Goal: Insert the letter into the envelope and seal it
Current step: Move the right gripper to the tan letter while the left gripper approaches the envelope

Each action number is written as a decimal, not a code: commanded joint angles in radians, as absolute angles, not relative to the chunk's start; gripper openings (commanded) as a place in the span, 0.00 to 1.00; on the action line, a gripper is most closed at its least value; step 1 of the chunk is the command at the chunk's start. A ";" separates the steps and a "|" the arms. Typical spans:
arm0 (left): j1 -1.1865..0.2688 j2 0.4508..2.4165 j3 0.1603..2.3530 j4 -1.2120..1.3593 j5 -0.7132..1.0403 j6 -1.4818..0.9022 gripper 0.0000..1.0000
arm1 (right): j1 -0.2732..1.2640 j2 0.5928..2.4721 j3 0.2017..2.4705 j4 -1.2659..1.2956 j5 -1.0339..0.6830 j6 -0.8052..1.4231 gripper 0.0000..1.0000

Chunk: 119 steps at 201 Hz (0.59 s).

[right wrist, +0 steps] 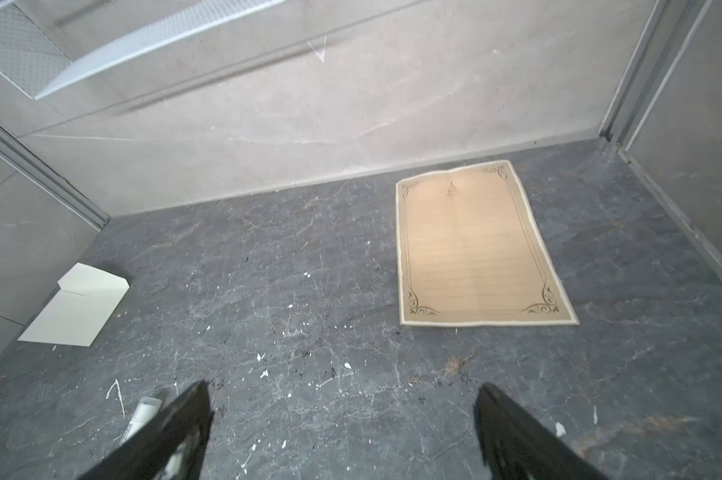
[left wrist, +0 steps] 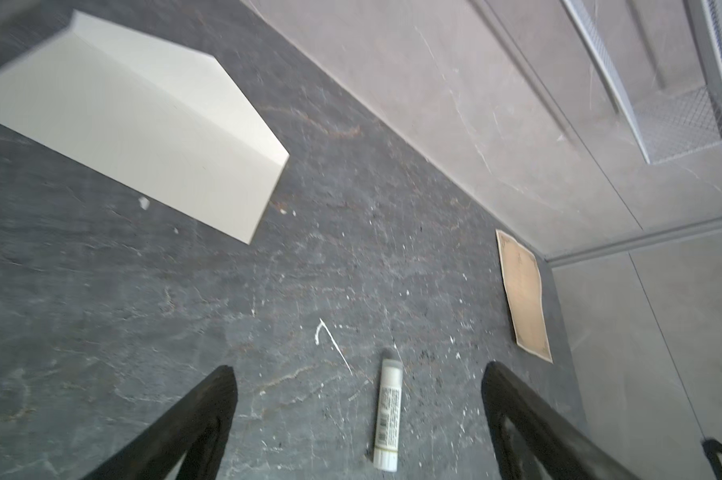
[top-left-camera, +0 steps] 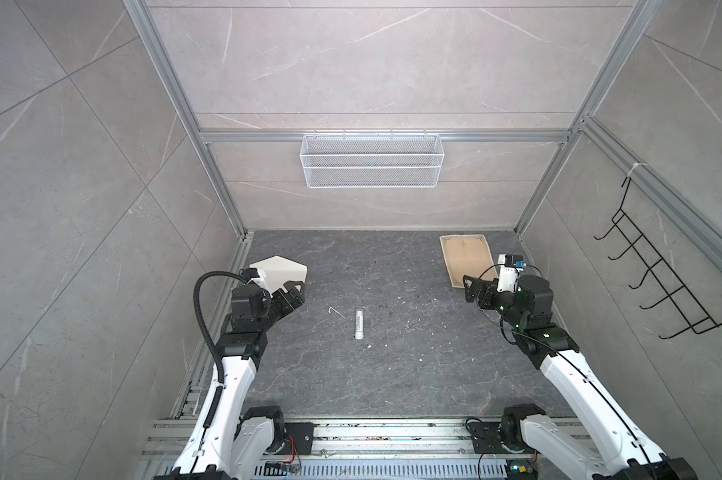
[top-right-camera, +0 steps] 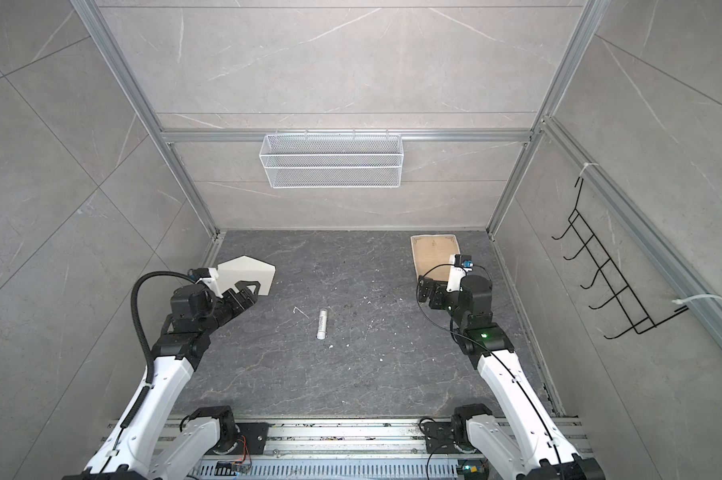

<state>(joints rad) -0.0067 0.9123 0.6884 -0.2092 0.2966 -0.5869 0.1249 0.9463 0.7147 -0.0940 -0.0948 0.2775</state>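
Next, my right gripper closes its fingers on the near corner (top-left-camera: 453, 285) (right wrist: 406, 320) of the letter, the corner that is on the side toward the envelope.
The letter (top-left-camera: 467, 257) (right wrist: 471, 249), a tan sheet with an ornate dark border, lies flat at the table's far right corner. The cream-white envelope (top-left-camera: 284, 270) (left wrist: 135, 133) lies at the far left, its pointed flap toward the back wall. My left gripper (top-left-camera: 297, 291) (left wrist: 358, 368) hovers open just in front of the envelope's near edge, nothing between its fingers. My right gripper (top-left-camera: 468, 287) (right wrist: 342, 385) hovers open, empty, just short of the letter's near edge. Both top views show the same layout, with the letter (top-right-camera: 434, 253) and envelope (top-right-camera: 249, 272) far apart.
A small white cylindrical tube (top-left-camera: 358, 324) (left wrist: 388, 415) lies in the middle of the dark stone table. A white wire basket (top-left-camera: 372, 166) hangs on the back wall, and a black hook rack (top-left-camera: 658, 274) on the right wall. Walls close in on three sides.
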 commanded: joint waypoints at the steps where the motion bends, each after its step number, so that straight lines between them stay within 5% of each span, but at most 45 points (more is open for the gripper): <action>1: -0.050 0.918 0.715 -0.219 0.428 -0.527 0.95 | 0.127 0.964 0.746 -0.121 -0.110 0.413 0.99; 68: -0.063 0.878 0.792 -0.412 0.562 -0.292 0.98 | 0.122 0.951 0.645 0.011 -0.157 0.787 0.99; 119: -0.063 0.779 0.751 -0.451 0.485 -0.247 1.00 | 0.104 1.001 0.555 0.169 -0.212 0.933 0.99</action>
<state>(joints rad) -0.0631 0.8280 0.7551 -0.4259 0.5041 -0.3038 0.1207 0.9798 0.5930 0.0563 -0.1734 0.8169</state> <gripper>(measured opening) 0.997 0.993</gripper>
